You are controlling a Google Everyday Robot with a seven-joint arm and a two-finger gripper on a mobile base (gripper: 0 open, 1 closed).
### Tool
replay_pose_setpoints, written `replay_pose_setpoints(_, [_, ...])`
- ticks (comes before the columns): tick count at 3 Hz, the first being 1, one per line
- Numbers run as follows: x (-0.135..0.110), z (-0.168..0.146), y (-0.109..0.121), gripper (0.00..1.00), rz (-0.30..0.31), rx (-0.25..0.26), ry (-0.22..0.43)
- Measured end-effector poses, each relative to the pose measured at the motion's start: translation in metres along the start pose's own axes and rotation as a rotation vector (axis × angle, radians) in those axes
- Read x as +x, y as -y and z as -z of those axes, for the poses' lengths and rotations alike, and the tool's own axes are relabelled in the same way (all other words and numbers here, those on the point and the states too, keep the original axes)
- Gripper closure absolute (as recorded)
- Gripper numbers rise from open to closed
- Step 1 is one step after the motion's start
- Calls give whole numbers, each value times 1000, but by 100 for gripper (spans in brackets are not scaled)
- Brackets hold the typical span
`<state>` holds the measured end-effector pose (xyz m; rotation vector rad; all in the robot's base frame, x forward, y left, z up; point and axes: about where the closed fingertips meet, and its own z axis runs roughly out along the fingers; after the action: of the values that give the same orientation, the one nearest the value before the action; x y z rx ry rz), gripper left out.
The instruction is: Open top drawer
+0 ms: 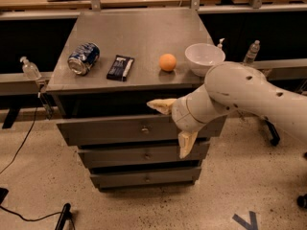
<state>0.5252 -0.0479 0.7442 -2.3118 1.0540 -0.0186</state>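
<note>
The top drawer is only a little way open and its front (146,130) is outside my open fingers, so next my gripper should take hold of the top edge of that front and pull the drawer out farther.
The top drawer (110,130) is the widest grey metal front under the table top, with a small round knob (145,127) at its centre. It stands a little proud of the two narrower drawers below. My gripper (172,125) is in front of the drawer's right half, just right of the knob. It is open wide: one pale finger (160,104) points left above the drawer front, and the other finger (186,145) points down over the drawer's lower edge. It holds nothing. My white arm hides part of the drawer's right half.
On the grey table top (139,32) lie a blue can (84,57) on its side, a black snack bar (120,67), an orange (167,62) and a white bowl (204,58). The middle drawer (139,155) and bottom drawer (144,177) sit below. Bottles stand on side rails.
</note>
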Motion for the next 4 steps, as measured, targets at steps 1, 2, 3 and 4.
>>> replay_pose_setpoints(1, [-4, -15, 9, 5, 18, -26, 10])
replay_pose_setpoints(2, [1, -45, 17, 8, 17, -82, -19])
replay_pose_setpoints(3, [14, -71, 26, 8, -31, -128, -64])
replay_pose_setpoints(4, [33, -91, 34, 12, -117, -160, -104])
